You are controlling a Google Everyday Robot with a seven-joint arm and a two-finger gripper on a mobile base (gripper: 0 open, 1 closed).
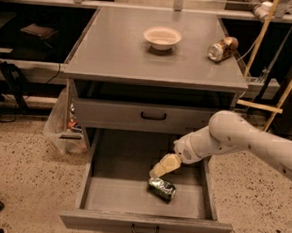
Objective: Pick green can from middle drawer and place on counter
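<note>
Next, I close on the middle of the green can (161, 187) lying in the open drawer.
The green can (162, 189) lies on its side on the floor of the open middle drawer (98, 195), right of centre. My gripper (161, 167) reaches down into the drawer from the right on a white arm. Its cream fingers (165, 165) hang just above the can's upper left end. The counter (120, 51) is the grey cabinet's flat top, above the shut upper drawer (153, 115).
A cream bowl (162, 37) stands on the counter at the back centre. A brown-copper can (222, 48) lies on its side at the counter's back right. Wooden poles (290, 83) lean at the right. A clear plastic bag (60, 122) sits left of the cabinet.
</note>
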